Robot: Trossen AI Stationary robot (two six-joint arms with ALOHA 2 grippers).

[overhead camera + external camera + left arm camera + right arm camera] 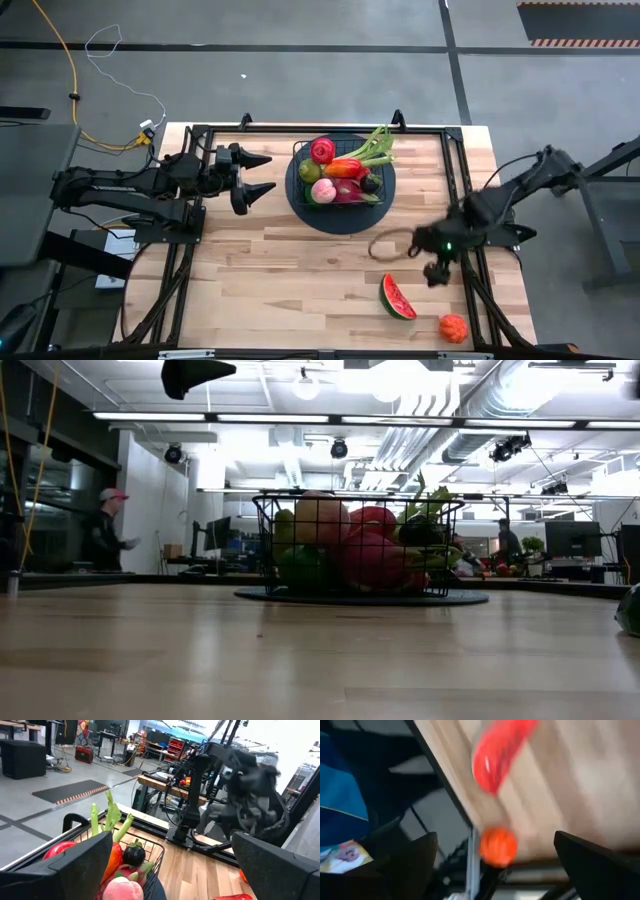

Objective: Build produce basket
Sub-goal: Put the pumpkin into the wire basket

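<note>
My right gripper is going to close around the middle of the orange fruit [453, 329] [498, 846], which is the round one sitting beside the watermelon slice.
The black wire basket [340, 170] stands on a dark round mat [300, 205] at the table's far middle. It holds produce: a leafy green stalk [375, 146], red and green pieces, and a pink fruit [323, 190]. A watermelon slice [396, 297] and an orange fruit [453, 327] lie on the wood near the front right. My left gripper [262, 172] hovers open and level just left of the basket. My right gripper [436, 270] hangs open above the table's right side, tipped down, with the slice [497, 755] and the orange fruit [498, 846] ahead of it.
Black frame rails [465, 180] run along the table's edges. A loop of dark cable [390, 245] hangs by the right arm. Bare wood [280, 270] lies between the mat and the near edge. A person [105, 530] stands in the room beyond the table.
</note>
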